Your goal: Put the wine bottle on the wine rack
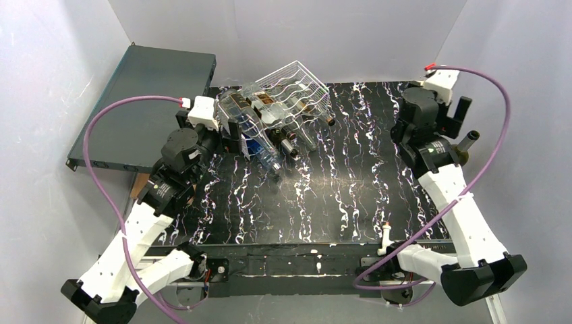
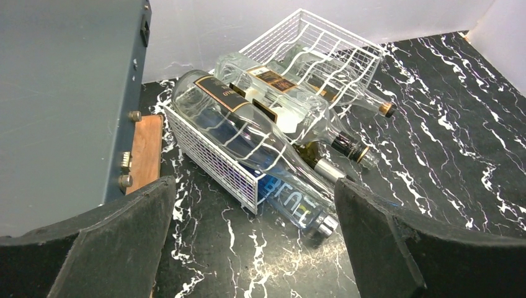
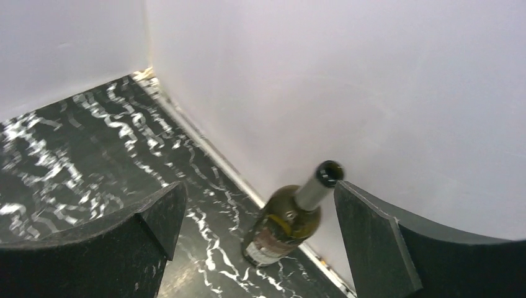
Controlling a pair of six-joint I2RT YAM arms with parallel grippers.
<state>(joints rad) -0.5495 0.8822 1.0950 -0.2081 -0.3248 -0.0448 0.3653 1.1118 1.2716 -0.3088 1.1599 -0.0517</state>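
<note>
My right gripper needs to grip the neck (image 1: 468, 141) (image 3: 316, 187) of the standing green wine bottle just below the bottle's opening.
The wine bottle (image 3: 285, 223), olive green with a pale label and a silver neck, stands on the black marbled table against the right wall; its neck also shows in the top view (image 1: 469, 139). My right gripper (image 3: 257, 205) is open, with the bottle between and ahead of its fingers, not touching them; in the top view the gripper (image 1: 453, 116) is just behind the bottle. The white wire wine rack (image 1: 297, 84) stands at the back centre and holds several bottles. My left gripper (image 2: 254, 248) is open and empty just left of the rack (image 2: 322, 43).
A flat dark grey box (image 1: 145, 101) lies at the back left, with a wooden block (image 2: 144, 149) beside it. A blue bottle (image 2: 298, 202) sticks out of the rack's lower tier towards my left gripper. White walls close in the table on three sides.
</note>
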